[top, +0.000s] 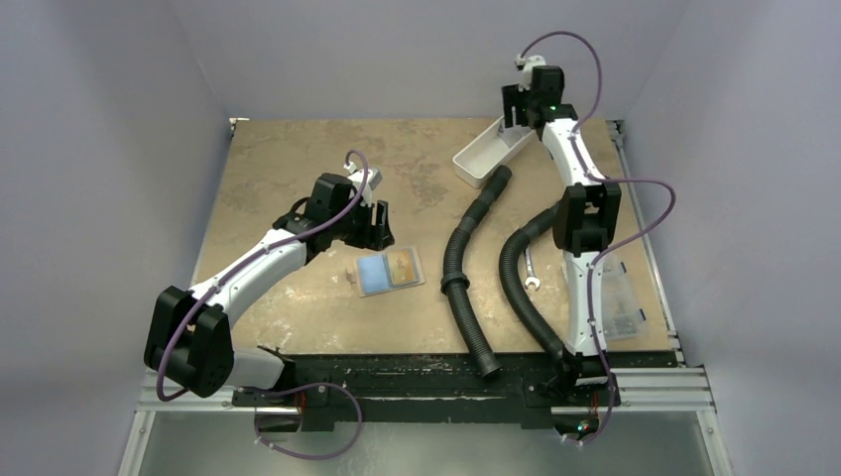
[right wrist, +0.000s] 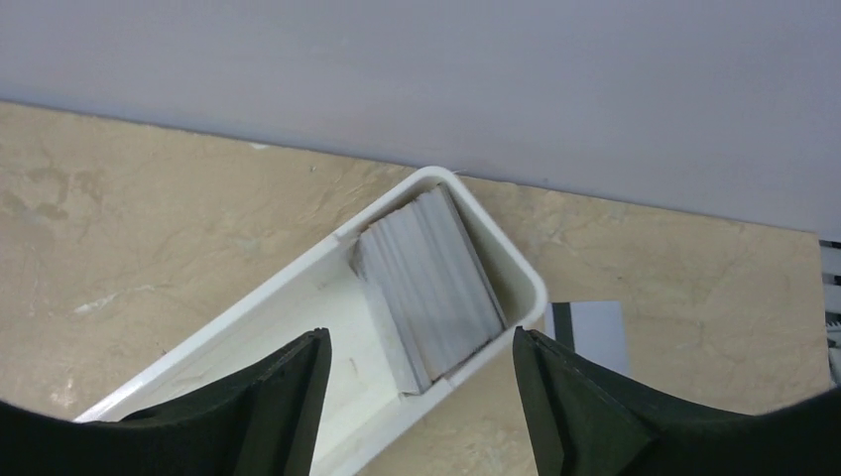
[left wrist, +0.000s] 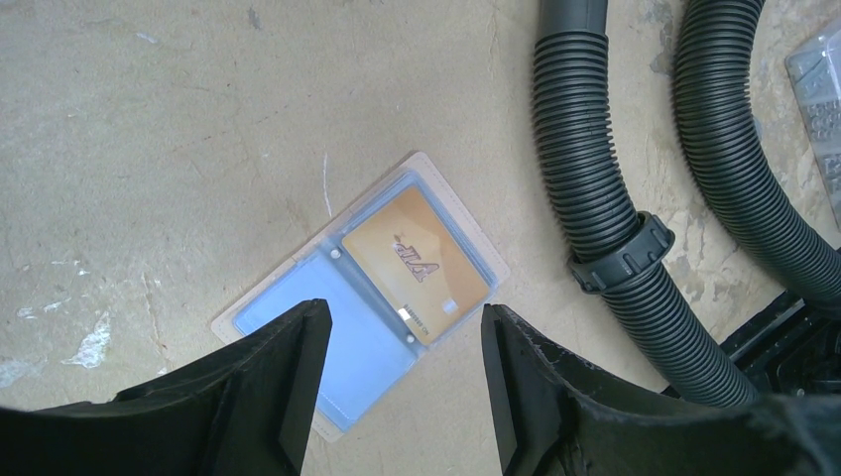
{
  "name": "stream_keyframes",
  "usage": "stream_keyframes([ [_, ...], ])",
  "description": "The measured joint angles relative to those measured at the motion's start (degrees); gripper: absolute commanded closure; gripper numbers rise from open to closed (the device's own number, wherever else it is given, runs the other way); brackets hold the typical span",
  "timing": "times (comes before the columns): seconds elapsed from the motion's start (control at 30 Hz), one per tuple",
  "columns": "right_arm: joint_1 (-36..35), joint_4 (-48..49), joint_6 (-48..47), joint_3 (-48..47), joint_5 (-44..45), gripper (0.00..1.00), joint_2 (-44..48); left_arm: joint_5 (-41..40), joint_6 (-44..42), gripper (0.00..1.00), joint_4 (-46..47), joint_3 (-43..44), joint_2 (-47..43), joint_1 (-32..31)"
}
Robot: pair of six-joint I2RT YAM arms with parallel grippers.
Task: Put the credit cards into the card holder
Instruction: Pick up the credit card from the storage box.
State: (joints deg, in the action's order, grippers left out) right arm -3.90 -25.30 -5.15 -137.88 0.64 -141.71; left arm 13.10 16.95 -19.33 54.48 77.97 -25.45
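The pale card lies flat beside the tray with little edge to pinch, so my right gripper takes the front card of the upright stack [right wrist: 395,332] next.
The tan card holder [top: 358,277] lies open on the table left of centre. In the left wrist view its beige rim [left wrist: 458,219] frames two pockets. An orange-tan card [left wrist: 417,263] sits in one pocket and the other is empty, showing its light blue lining. My left gripper [left wrist: 405,347] is open and empty just above the holder; from above it [top: 375,226] stands at the holder's far-left side. My right gripper [right wrist: 417,382] is open and empty above the white tray [right wrist: 298,288] at the back. A pale card with a dark stripe [right wrist: 590,332] lies on the table beside the tray. No black card shows.
The tray [top: 493,151] holds a stack of grey-white cards [right wrist: 431,283]. Two black corrugated hoses [top: 459,268] [top: 521,293] run down the middle to the front edge. A small wrench [top: 531,270] lies between them and the right arm. A clear plastic box [top: 620,297] sits at the right.
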Motion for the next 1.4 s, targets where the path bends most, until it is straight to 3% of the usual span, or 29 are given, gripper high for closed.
stream_keyframes([
  [0.27, -5.3, -0.4, -8.3, -4.0, 8.3, 0.21, -5.7, 0.0, 0.0, 0.38, 0.1, 0.0, 0.0, 0.0],
  [0.63, -6.6, -0.4, -16.4, -4.6, 17.9, 0.28, -9.4, 0.2, 0.0, 0.38, 0.4, 0.0, 0.1, 0.6],
  [1.1, -6.6, 0.0, -19.0, -5.3, 19.5, 0.60, -11.0, 0.3, 0.0, 0.38, 0.4, 0.0, 0.7, 0.7],
  [1.4, -7.3, 0.5, -20.6, -5.5, 21.4, 0.69, -11.0, 0.6, 0.0, 0.38, 0.4, 0.0, 0.9, 0.7],
])
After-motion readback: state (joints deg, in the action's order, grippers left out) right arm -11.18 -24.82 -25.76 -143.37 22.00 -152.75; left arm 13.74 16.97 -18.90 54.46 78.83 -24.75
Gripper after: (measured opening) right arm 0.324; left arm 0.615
